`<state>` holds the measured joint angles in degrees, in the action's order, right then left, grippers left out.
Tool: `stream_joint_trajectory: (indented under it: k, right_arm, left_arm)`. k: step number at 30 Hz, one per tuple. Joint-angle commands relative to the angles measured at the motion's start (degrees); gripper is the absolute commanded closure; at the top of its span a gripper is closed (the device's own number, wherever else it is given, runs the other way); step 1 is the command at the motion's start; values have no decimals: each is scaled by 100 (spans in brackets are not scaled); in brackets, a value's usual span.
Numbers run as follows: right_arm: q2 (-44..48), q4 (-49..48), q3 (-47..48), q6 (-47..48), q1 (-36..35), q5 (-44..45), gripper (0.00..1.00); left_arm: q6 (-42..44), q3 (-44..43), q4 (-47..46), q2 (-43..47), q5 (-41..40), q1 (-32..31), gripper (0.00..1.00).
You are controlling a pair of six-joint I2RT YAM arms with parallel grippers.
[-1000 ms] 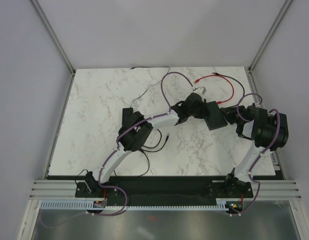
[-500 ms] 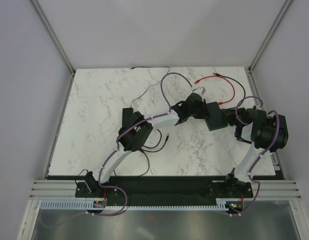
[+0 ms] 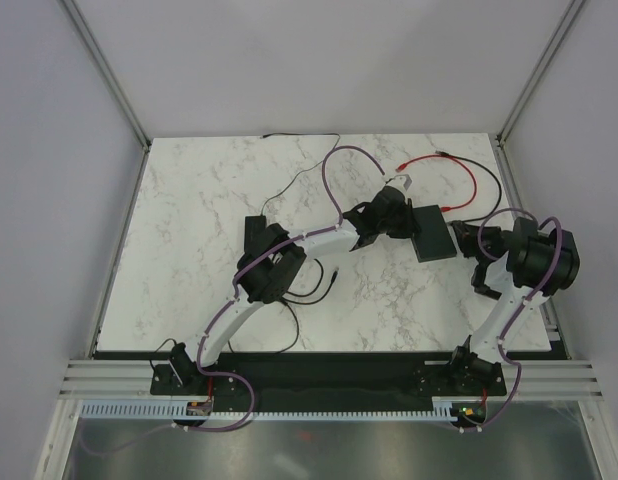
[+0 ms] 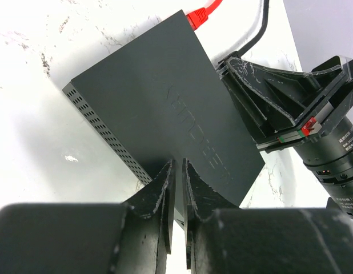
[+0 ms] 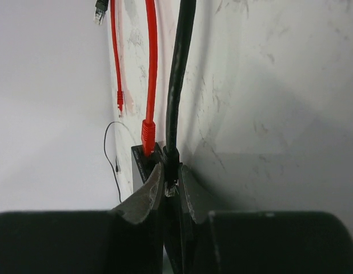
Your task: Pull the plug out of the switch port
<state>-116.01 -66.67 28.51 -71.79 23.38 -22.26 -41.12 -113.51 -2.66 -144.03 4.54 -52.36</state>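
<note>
My right gripper has the black plug, now beside the red plug. It will let go of the plug on the marble [image 3: 362, 240] between the second black box and the switch box.
The flat black switch box [image 3: 434, 232] lies on the marble, right of centre. My left gripper [image 3: 403, 222] is shut on its near edge [image 4: 177, 166]. At the opposite edge a red plug [image 5: 148, 134] sits in one socket. Beside it is the black plug [image 5: 172, 165] on a thick black cable [image 5: 182, 68], with my right gripper [image 5: 172, 178] shut on it. The right fingers [image 4: 268, 97] show past the box in the left wrist view. The switch port under the black plug is hidden by the plug and the fingers, so I cannot tell whether the plug is seated.
A red cable [image 3: 467, 180] loops behind the switch to a loose red end [image 3: 397, 162]. A second black box [image 3: 257, 232] and thin black wires [image 3: 314, 290] lie by the left arm. Frame posts and the table's right edge [image 3: 524, 230] stand close to the right arm.
My right gripper has moved slightly right, away from the switch's edge, still closed on the black plug. The red cable loop has shifted slightly. The left gripper has stayed put.
</note>
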Motion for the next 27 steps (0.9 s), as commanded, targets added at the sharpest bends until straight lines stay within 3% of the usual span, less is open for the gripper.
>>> stream_joint_trajectory:
  k: [1, 11, 20, 27]
  right_arm:
    - [16, 66, 57, 260, 62, 222, 100]
    - [727, 838, 32, 710, 35, 345, 100]
    - [3047, 3271, 40, 2186, 158, 1083, 100]
    - [3988, 3811, 233, 2468, 238, 786, 100]
  left_arm:
    - [-19, -31, 626, -187, -155, -55, 83]
    - [61, -39, 643, -196, -225, -64, 83]
    - [280, 110, 609, 85, -339, -64, 83]
    - [473, 312, 503, 331, -401, -64, 82]
